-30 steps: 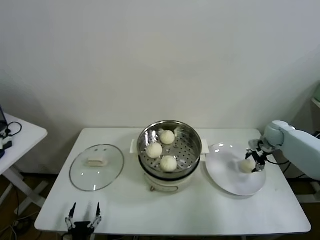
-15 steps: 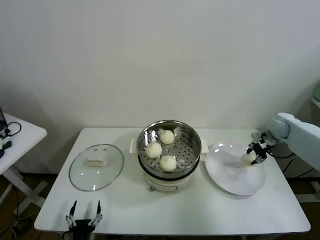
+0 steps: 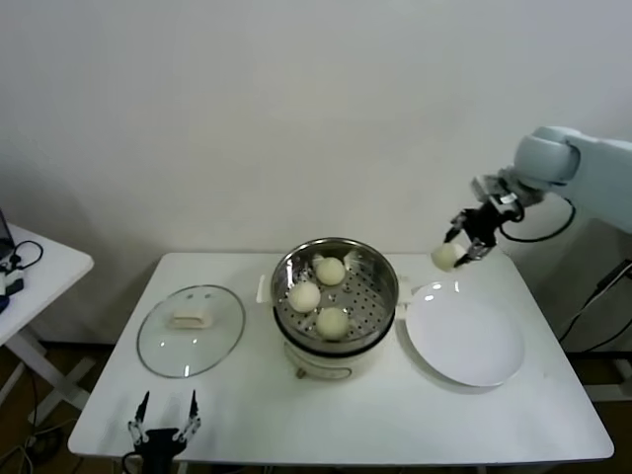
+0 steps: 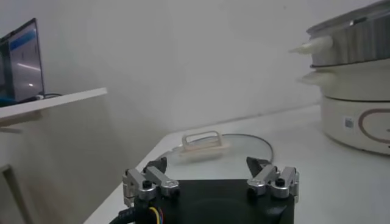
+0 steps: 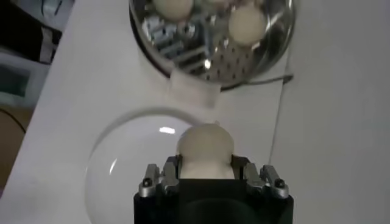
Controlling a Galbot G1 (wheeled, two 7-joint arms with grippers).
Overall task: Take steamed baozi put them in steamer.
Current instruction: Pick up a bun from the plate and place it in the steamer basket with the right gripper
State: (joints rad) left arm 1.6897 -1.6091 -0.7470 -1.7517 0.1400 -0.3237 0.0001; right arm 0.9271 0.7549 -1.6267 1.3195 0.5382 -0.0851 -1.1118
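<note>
My right gripper will put the pale baozi down in the steel basket's empty space (image 3: 367, 292) (image 5: 210, 57) nearest the white plate.
My right gripper (image 3: 456, 249) is shut on a pale baozi (image 3: 445, 257) and holds it in the air above the far left rim of the white plate (image 3: 464, 341), to the right of the steamer (image 3: 336, 291). The wrist view shows the baozi (image 5: 205, 146) between the fingers, with the steamer (image 5: 210, 36) beyond. Three baozi (image 3: 304, 295) (image 3: 330, 270) (image 3: 333, 322) lie in the steel basket. My left gripper (image 3: 163, 427) is open and idle at the table's front left edge; it also shows in the left wrist view (image 4: 210, 173).
A glass lid (image 3: 191, 329) with a cream handle lies flat left of the steamer. A small white side table (image 3: 39, 267) stands at far left. A black cable hangs from the right arm near the wall.
My right gripper has lifted the baozi off the plate and carried it up and to the left, toward the steamer. The plate now holds nothing. The left arm has not moved.
</note>
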